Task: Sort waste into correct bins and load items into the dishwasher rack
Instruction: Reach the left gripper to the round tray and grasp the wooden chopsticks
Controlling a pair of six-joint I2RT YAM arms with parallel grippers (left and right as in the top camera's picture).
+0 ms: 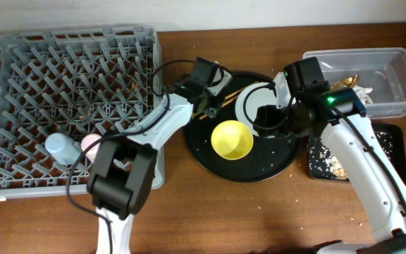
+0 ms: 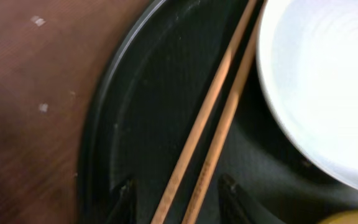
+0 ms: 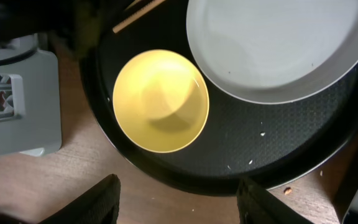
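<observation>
Both chopsticks lie close together on the black tray below my left fingers, so next I should single out one (image 2: 184, 162), carry it to the dishwasher rack and then come back for the other.
Two wooden chopsticks (image 2: 211, 121) lie on the large round black tray beside the pale plate (image 2: 328, 81). My left gripper (image 2: 178, 194) is open and low over them, one finger on each side; it also shows in the overhead view (image 1: 206, 97). My right gripper (image 3: 185, 202) is open and empty, held above the tray's edge (image 1: 268, 116), over the yellow bowl (image 3: 161, 101) and plate (image 3: 272, 43). The blue cup (image 1: 62, 148) and pink cup (image 1: 90, 145) sit in the grey dishwasher rack (image 1: 20, 63). The clear tub (image 1: 393, 67) holds a white napkin (image 1: 362, 92) and a gold wrapper (image 1: 348, 79).
The shallow black rectangular tray (image 1: 393, 144) at the right holds beige food scraps (image 1: 326, 159). The round black tray (image 1: 210, 152) lies between the rack and the bins. Small crumbs dot the wooden table (image 1: 259, 219) near the tray.
</observation>
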